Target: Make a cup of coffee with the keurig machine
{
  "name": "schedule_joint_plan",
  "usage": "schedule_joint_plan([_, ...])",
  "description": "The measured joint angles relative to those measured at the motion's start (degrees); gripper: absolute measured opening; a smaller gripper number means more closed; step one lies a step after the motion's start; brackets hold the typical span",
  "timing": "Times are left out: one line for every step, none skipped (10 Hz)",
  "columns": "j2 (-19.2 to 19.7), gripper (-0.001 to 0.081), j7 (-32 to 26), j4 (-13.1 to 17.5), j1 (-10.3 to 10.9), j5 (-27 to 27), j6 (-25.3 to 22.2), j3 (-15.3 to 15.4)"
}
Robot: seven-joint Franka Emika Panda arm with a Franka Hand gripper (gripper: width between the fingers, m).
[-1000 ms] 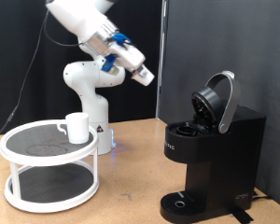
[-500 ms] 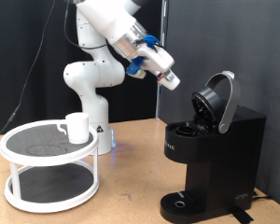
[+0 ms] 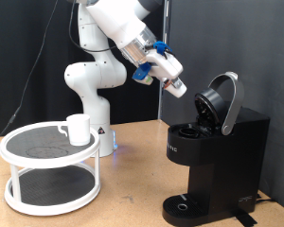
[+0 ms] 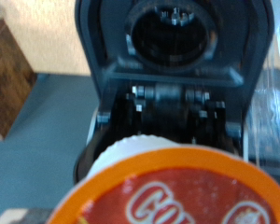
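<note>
Next, I let go of the orange-topped pod, now in the air beside the open lid, in the round hole of the black keurig machine's open brew chamber (image 3: 188, 130) (image 4: 171, 37) with my gripper.
The black keurig machine (image 3: 216, 156) stands at the exterior view's right with its rounded lid (image 3: 221, 101) hinged open. My gripper (image 3: 178, 88) hangs in the air just left of and above the open lid, shut on an orange-topped pod (image 4: 173, 191). In the wrist view the pod fills the foreground, and beyond it lies the machine's open brew chamber (image 4: 171, 37). The small white cup (image 3: 78, 129) sits on the top tier of a white round shelf (image 3: 49, 163) at the exterior view's left, far from the gripper.
The robot's white base (image 3: 90, 95) stands behind the shelf. A black curtain hangs at the back. The machine's round drip base (image 3: 185, 204) sits low at its front, with nothing on it. The wooden table (image 3: 133, 189) lies between shelf and machine.
The gripper has swung from above the shelf side rightward and a little down, closing in on the machine's open lid, with the pod in it.
</note>
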Motion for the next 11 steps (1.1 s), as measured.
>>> schedule_joint_plan([0.91, 0.0372, 0.44, -0.67, 0.03, -1.01, 2.25, 1.22])
schedule_joint_plan([1.81, 0.0372, 0.50, -1.30, 0.06, -1.42, 4.03, 2.32])
schedule_joint_plan([2.65, 0.0372, 0.50, -2.03, 0.11, -1.64, 5.69, 3.32])
schedule_joint_plan([3.31, 0.0372, 0.50, -2.71, 0.20, -1.82, 6.96, 4.21])
schedule_joint_plan([3.69, 0.0372, 0.44, -3.41, 0.22, -1.85, 7.83, 4.90])
schedule_joint_plan([3.75, 0.0372, 0.42, -4.05, 0.22, -1.84, 8.40, 5.35])
schedule_joint_plan([3.79, 0.0372, 0.42, -4.74, 0.23, -1.84, 9.33, 5.72])
schedule_joint_plan([3.88, 0.0372, 0.42, -5.39, 0.22, -1.84, 10.34, 6.07])
schedule_joint_plan([4.11, 0.0372, 0.42, -5.85, 0.23, -1.84, 11.21, 6.33])
schedule_joint_plan([4.51, 0.0372, 0.42, -6.02, 0.23, -1.77, 11.92, 6.41])
schedule_joint_plan([4.98, 0.0372, 0.41, -6.04, 0.23, -1.47, 12.69, 6.47])
